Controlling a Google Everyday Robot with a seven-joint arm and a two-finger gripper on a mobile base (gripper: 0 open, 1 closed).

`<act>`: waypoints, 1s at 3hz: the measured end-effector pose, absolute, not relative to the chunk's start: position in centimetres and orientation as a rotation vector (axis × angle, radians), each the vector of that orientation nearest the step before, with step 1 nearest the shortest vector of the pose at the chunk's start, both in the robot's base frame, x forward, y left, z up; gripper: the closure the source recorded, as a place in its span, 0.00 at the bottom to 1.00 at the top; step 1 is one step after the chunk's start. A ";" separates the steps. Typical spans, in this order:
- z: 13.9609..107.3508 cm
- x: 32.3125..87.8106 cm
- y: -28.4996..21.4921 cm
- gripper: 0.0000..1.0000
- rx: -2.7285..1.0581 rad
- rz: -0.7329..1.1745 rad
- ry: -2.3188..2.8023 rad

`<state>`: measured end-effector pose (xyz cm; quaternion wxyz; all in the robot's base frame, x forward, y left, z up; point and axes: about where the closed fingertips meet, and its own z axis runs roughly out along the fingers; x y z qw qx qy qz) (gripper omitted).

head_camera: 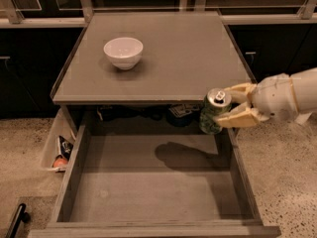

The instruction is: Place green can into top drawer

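I should release the green can from my gripper on the bare bottom of the drawer, at the front edge (188,166) of its shadow.
The green can (213,114), patterned with a silver top and pull tab, hangs upright in my gripper (229,106). The gripper comes in from the right, its tan fingers (237,118) shut on the can's sides. The can is held above the back right part of the open top drawer (148,182), just in front of the cabinet's front edge. The drawer is pulled far out, wide and grey, with a bare flat bottom and thick plank sides. The can's shadow falls on the drawer bottom.
A white bowl (123,52) stands on the cabinet top (188,58) at the left. A side bin (60,150) with small items sits left of the drawer. Speckled floor lies on both sides. A dark handle (17,218) shows at the lower left.
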<state>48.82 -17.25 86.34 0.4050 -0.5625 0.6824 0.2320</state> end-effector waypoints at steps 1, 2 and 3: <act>81.3 48.8 -16.4 1.00 -1.352 0.691 1.743; 76.9 48.9 -15.5 1.00 -1.333 0.762 1.771; 73.1 48.8 -15.3 1.00 -1.333 0.786 1.827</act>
